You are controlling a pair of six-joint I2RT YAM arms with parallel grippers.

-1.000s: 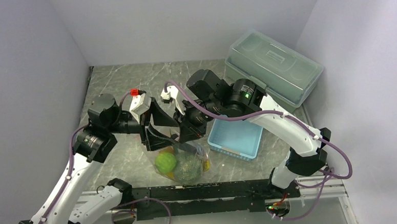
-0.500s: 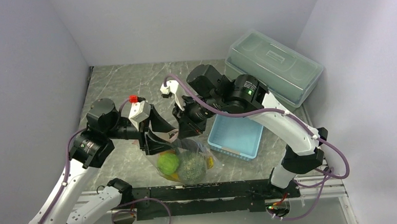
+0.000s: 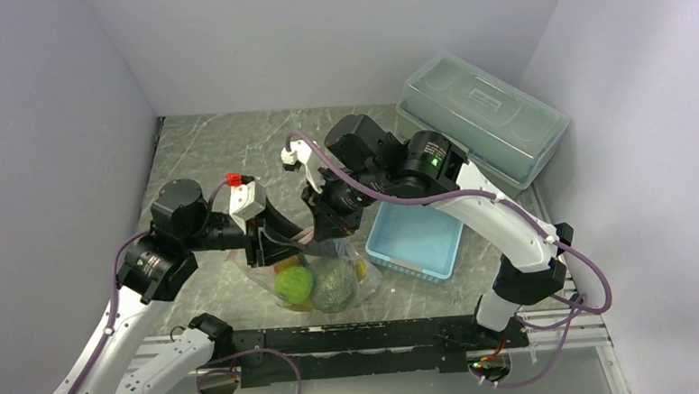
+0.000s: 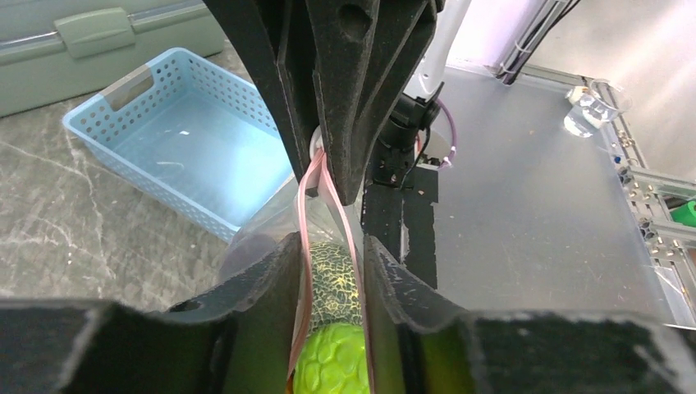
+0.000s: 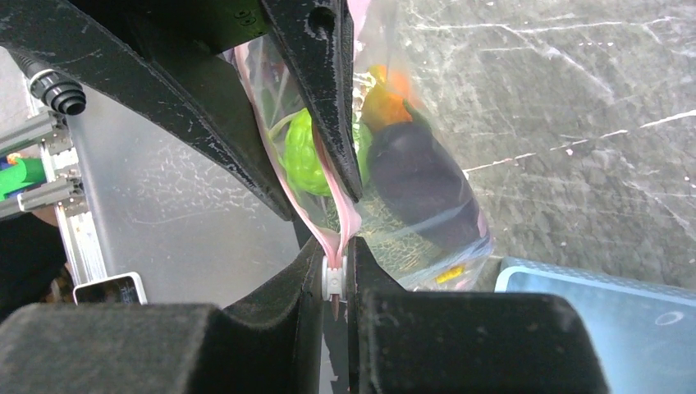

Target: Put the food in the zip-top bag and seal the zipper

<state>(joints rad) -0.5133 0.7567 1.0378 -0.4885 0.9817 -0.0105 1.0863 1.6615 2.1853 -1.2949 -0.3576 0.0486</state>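
Note:
The white slider is shut in my right gripper, so that gripper should take the zipper's tail [image 5: 335, 308] behind the slider and leave the slider to my left gripper.
The clear zip-top bag [image 3: 354, 271] lies at the near middle of the table and holds the lime-green fruit [image 3: 294, 284], the netted melon [image 3: 334, 285], the purple eggplant [image 5: 423, 185] and an orange-red piece [image 5: 390, 103]. My right gripper [image 5: 335, 271] is shut on the white slider of the pink zipper [image 5: 332, 222], above the bag in the top view [image 3: 325, 234]. My left gripper [image 4: 332, 254] straddles the bag's mouth just left of it, jaws apart. The two pink zipper strips [image 4: 308, 213] run parted between its fingers, with the melon [image 4: 336, 279] and lime fruit [image 4: 332, 361] below.
An empty light blue basket [image 3: 416, 243] stands just right of the bag. A big grey-green lidded box [image 3: 482, 118] sits at the back right. The black frame rail [image 3: 362, 336] runs along the near edge below the bag.
Both grippers have stayed in about the same place, the left one just slightly nearer the front and the right one slightly farther back. The left arm has swung a little left. The bag sits lower and flatter.

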